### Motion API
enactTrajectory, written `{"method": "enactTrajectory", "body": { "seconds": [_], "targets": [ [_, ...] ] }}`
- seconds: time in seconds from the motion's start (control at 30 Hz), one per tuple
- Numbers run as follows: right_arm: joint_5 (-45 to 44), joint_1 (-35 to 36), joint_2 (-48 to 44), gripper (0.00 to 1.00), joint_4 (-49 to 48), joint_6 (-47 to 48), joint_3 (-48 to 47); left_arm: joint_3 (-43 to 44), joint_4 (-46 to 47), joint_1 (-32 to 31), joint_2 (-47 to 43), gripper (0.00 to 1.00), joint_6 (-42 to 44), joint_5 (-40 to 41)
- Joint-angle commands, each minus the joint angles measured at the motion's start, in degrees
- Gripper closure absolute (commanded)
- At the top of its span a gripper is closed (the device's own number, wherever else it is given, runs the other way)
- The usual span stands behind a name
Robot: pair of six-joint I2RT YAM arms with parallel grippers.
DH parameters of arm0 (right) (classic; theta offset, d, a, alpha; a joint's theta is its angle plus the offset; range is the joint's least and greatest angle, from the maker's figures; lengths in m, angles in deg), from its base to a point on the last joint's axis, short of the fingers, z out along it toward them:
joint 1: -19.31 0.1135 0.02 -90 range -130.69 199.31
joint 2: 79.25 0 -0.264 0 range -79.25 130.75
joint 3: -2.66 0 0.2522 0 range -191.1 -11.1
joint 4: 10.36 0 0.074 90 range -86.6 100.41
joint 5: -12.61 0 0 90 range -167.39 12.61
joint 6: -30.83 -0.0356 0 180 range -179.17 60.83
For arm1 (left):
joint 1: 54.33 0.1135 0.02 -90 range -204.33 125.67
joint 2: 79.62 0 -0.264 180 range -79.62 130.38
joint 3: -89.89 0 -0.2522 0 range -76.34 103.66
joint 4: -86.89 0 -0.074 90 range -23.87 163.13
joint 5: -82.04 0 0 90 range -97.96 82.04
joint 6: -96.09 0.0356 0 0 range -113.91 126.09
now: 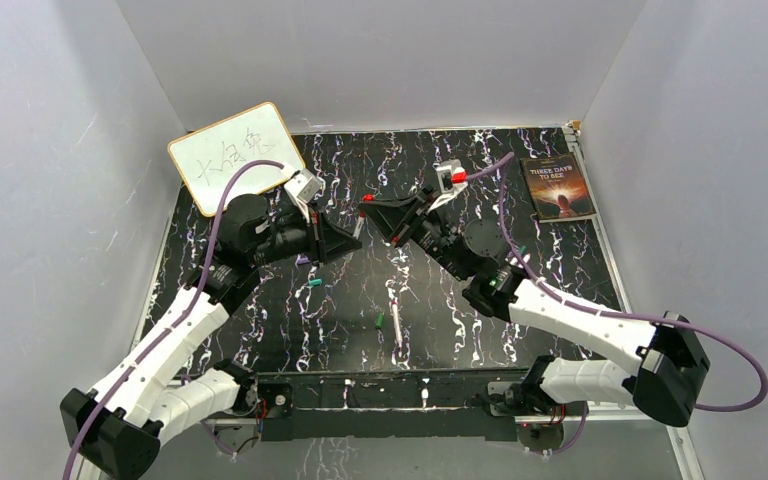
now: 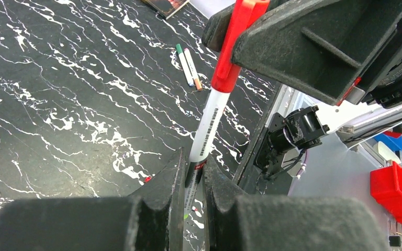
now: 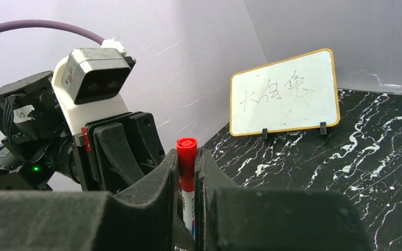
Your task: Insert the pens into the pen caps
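Note:
The red-capped pen, now held above the table's middle, will be let go by my left gripper on the table (image 1: 478, 264) (image 2: 163, 69) next to the two capped pens, toward the middle of the table.
Both grippers hold one white-barrelled pen (image 2: 209, 123) between them, above the middle of the table. My left gripper (image 2: 193, 161) is shut on the lower end of its barrel. My right gripper (image 3: 187, 155) is shut on the red pen cap (image 3: 186, 151) that sits over the pen's other end (image 2: 229, 57). In the top view the left gripper (image 1: 350, 240) and right gripper (image 1: 368, 212) meet tip to tip. Another white pen (image 1: 397, 322) lies loose on the table, with a green cap (image 1: 380, 321) beside it. A teal cap (image 1: 314, 283) and a purple cap (image 1: 303, 260) lie under the left arm.
A small whiteboard (image 1: 235, 157) with writing stands at the back left. A book (image 1: 558, 187) lies at the back right. Two capped pens (image 2: 188, 65) lie side by side near the right arm. Grey walls close in the table's sides.

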Motion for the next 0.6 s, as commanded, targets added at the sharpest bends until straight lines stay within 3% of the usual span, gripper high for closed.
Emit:
{"method": "enactTrajectory", "body": {
  "seconds": [0.0, 0.2, 0.37, 0.43, 0.57],
  "targets": [
    [13.07, 7.25, -0.29, 1.00, 16.30, -1.40, 3.36, 7.25, 18.04, 1.75, -0.95, 1.00, -1.26, 8.65],
    [4.69, 7.17, -3.89, 1.00, 20.10, 1.90, -0.45, 3.10, 15.58, 1.65, -3.30, 1.00, -1.45, 3.93],
    [1.99, 7.14, -4.95, 0.56, 21.15, 3.54, -2.89, -1.60, 15.47, 1.62, -6.42, 1.00, -2.97, 3.78],
    [2.12, 7.12, -4.84, 0.49, 21.15, 3.50, -3.03, -2.67, 15.21, 1.71, -7.19, 1.00, -3.11, 3.98],
    [2.82, 7.16, -4.31, 0.47, 20.00, 2.39, -1.99, -3.38, 15.05, 1.62, -7.80, 1.00, -3.32, 4.08]
  ]
}}
